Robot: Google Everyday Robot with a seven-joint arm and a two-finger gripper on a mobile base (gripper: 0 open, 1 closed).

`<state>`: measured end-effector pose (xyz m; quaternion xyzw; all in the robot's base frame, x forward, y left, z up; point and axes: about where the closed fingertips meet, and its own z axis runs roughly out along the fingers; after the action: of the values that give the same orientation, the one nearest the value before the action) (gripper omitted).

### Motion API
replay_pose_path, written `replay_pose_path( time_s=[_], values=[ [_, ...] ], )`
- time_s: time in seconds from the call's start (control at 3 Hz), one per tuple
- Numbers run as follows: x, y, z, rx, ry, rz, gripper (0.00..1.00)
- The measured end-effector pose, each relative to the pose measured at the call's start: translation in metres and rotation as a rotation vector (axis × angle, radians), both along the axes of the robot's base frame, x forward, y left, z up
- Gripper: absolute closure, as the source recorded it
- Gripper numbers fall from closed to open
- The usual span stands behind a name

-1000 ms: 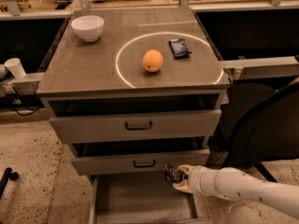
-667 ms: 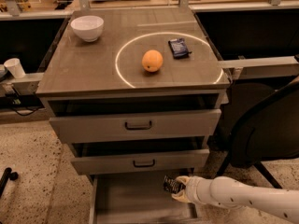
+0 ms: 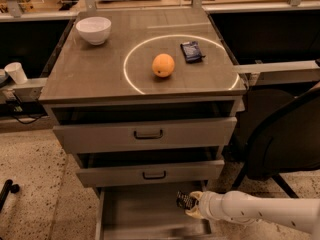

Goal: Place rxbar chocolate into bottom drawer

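Next, my gripper releases the rxbar chocolate on the bottom drawer's inside (image 3: 179, 206), toward the side of the drawer that is nearer the black chair. The bar is now held above that drawer and needs to be lowered first.
The bottom drawer (image 3: 137, 209) is pulled out, a wide shallow grey tray below the two upper drawers. My gripper (image 3: 187, 202) reaches in from the lower right on a white arm and hangs just over the drawer's right part. It is shut on the rxbar chocolate (image 3: 183, 200), a small black bar with white lettering that sticks out to the left of the fingers. Whether the bar touches the drawer floor I cannot tell.
On the cabinet top lie an orange (image 3: 163, 65), a dark blue crinkled packet (image 3: 191, 51) and a white bowl (image 3: 94, 30). The two upper drawers stand slightly open. A black chair (image 3: 285, 144) stands to the right, a white cup (image 3: 16, 72) to the left.
My gripper has moved down and a little left with the bar, from beside the middle drawer's lower edge to over the bottom drawer.
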<state>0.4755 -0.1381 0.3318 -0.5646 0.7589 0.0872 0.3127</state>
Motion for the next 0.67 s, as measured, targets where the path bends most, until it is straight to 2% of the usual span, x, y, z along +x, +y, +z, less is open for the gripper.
replay_pose_path(
  time_s=[0.33, 0.67],
  values=[
    [0.011, -0.024, -0.092, -0.079, 0.035, -0.036, 1.0],
    [0.024, -0.029, -0.128, -0.036, 0.005, -0.02, 1.0]
  ],
)
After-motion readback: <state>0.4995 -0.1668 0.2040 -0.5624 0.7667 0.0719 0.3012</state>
